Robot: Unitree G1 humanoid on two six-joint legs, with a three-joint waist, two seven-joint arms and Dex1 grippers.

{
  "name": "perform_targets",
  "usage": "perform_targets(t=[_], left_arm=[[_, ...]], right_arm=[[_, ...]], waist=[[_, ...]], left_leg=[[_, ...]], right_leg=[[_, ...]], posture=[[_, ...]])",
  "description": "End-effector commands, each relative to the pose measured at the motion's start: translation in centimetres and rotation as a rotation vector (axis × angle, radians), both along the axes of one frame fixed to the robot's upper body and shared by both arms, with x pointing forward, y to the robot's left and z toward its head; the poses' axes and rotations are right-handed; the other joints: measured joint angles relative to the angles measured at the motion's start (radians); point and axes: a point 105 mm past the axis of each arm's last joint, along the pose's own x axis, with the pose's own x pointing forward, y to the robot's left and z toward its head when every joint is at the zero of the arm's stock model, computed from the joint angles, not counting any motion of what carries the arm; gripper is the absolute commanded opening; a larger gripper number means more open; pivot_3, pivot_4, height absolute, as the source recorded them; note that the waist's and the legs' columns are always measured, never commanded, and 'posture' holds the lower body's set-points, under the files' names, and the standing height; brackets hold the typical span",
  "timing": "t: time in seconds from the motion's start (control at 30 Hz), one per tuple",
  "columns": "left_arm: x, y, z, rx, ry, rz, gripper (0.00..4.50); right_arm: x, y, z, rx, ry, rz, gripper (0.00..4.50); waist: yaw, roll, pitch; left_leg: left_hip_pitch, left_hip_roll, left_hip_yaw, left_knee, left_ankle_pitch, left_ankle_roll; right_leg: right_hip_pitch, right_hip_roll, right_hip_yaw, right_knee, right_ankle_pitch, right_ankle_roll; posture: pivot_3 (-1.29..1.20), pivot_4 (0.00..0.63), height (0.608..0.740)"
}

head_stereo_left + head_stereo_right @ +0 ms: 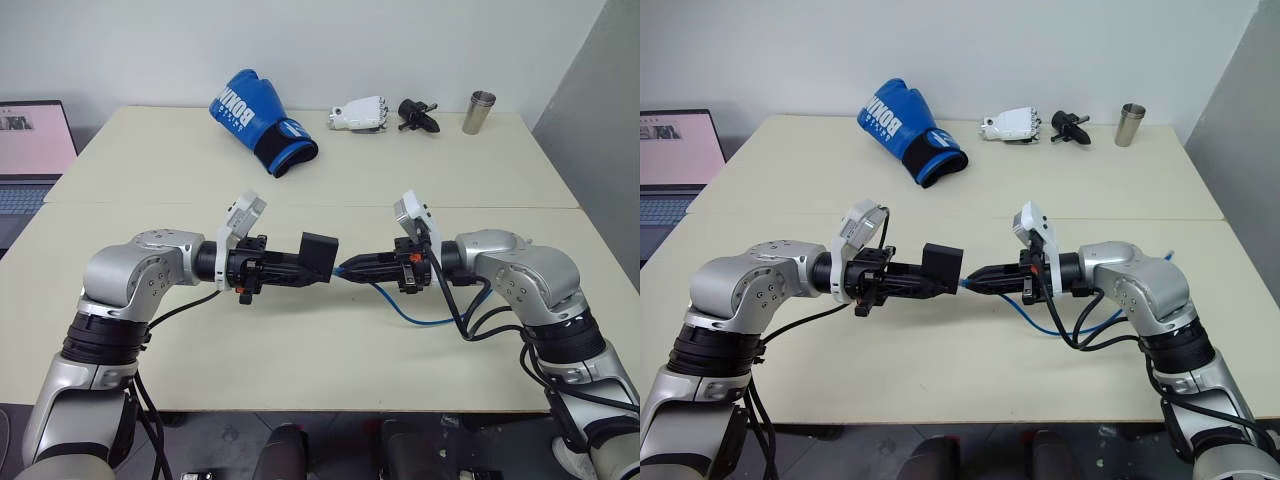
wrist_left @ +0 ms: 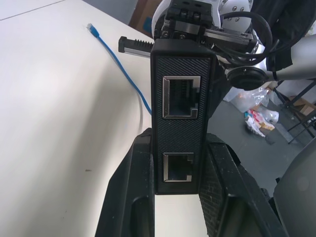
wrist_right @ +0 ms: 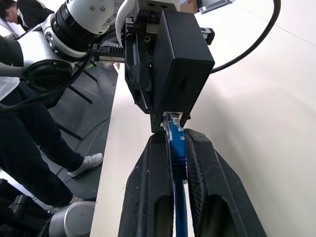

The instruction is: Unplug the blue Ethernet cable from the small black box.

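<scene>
My left gripper is going to let go of the small black box, now in the air above the table, which will then rest just before the table seam (image 1: 229, 237) facing the blue boxing glove.
Above the table's front half, my left gripper (image 1: 315, 270) is shut on the small black box (image 1: 320, 255) and holds it in the air. Two empty ports on the box (image 2: 181, 113) face the left wrist view. My right gripper (image 1: 348, 268) points at the box from the other side, shut on the plug end of the blue Ethernet cable (image 3: 177, 143). The plug's tip meets the edge of the box (image 3: 182, 64); I cannot tell whether it sits in a port. The rest of the cable (image 1: 410, 315) hangs down and loops on the table, with its far plug (image 2: 91, 27) lying loose.
A blue boxing glove (image 1: 262, 120), a white robotic hand (image 1: 360, 113), a black object (image 1: 417, 115) and a metal cup (image 1: 479, 112) lie along the table's far side. A laptop (image 1: 30, 150) stands at the left. A person's legs (image 3: 29, 123) are beside the table.
</scene>
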Motion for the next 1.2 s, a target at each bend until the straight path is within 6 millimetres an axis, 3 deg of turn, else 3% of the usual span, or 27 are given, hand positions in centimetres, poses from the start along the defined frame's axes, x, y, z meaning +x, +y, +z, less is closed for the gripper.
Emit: perform_targets(t=[0.03, 0.17, 0.37, 0.5, 0.63, 0.83, 0.93, 1.0, 1.2], left_arm=[[0.2, 1.5, 2.6, -0.032, -0.085, 0.043, 0.79], [0.2, 1.7, 2.6, -0.02, -0.093, 0.047, 0.79], [0.3, 3.1, 2.8, 0.008, -0.112, 0.082, 0.79], [0.5, 3.5, 2.8, 0.017, -0.122, 0.11, 0.79], [1.6, 4.1, 1.8, 0.052, -0.156, 0.195, 0.79], [2.9, 4.1, 0.8, 0.085, -0.237, 0.28, 0.79], [3.7, 4.2, 0.4, 0.1, -0.29, 0.334, 0.79], [4.0, 4.3, 0.2, 0.1, -0.31, 0.361, 0.79], [5.6, 5.0, 0.1, 0.079, -0.382, 0.495, 0.79]], right_arm=[[0.6, -1.4, 0.0, -0.036, -0.01, -0.057, 0.08], [0.9, -1.9, -0.6, -0.061, -0.005, -0.073, 0.08], [1.9, -4.3, -1.7, -0.107, 0.008, -0.157, 0.01], [3.4, -5.7, -1.8, -0.097, -0.001, -0.253, 0.01], [8.1, -8.4, -2.3, -0.097, -0.087, -0.548, 0.01], [12.1, -10.8, -4.7, -0.191, -0.162, -0.843, 0.01], [12.8, -11.1, -5.1, -0.193, -0.168, -0.907, 0.01], [12.8, -10.9, -5.0, -0.187, -0.167, -0.908, 0.75], [11.7, -9.8, -2.8, -0.113, -0.177, -0.849, 2.24]], waist=[[0.0, 0.0, 0.0], [0.0, 0.0, 0.0], [0.0, 0.0, 0.0], [0.0, 0.0, 0.001], [0.0, 0.0, 0.001], [0.0, 0.0, 0.001], [0.0, 0.0, 0.001], [0.0, 0.0, 0.001], [0.0, 0.0, 0.001]], left_leg=[[0.0, 0.0, 0.0, 0.0, 0.0, 0.0], [0.0, 0.0, 0.0, 0.0, 0.0, 0.0], [0.0, 0.0, 0.0, 0.0, 0.0, 0.0], [-0.001, 0.0, 0.0, 0.0, 0.0, 0.0], [0.0, 0.0, 0.001, 0.0, 0.0, 0.0], [-0.001, 0.0, 0.001, 0.0, 0.0, 0.0], [-0.004, 0.0, 0.002, 0.0, 0.0, 0.0], [-0.007, 0.0, 0.002, 0.001, 0.0, 0.0], [-0.01, 0.0, 0.002, 0.001, 0.0, 0.0]], right_leg=[[0.0, 0.0, 0.0, 0.0, 0.0, 0.0], [0.0, 0.0, 0.0, 0.0, 0.0, 0.0], [0.0, 0.0, 0.0, 0.0, 0.0, 0.0], [0.0, 0.0, 0.0, 0.0, 0.0, 0.0], [0.0, 0.0, 0.0, 0.0, 0.0, 0.0], [-0.002, 0.0, 0.001, 0.0, 0.0, 0.0], [-0.005, 0.0, 0.001, 0.0, 0.0, 0.0], [-0.007, -0.001, 0.001, 0.001, 0.0, 0.0], [-0.01, -0.001, 0.001, 0.0, 0.0, 0.0]], posture=[[0.0, 0.15, 0.74], [0.0, 0.15, 0.74], [0.0, 0.15, 0.74], [0.0, 0.15, 0.74], [0.0, 0.15, 0.74], [0.0, 0.15, 0.74], [0.0, 0.15, 0.74], [0.0, 0.15, 0.74], [0.0, 0.15, 0.74]])
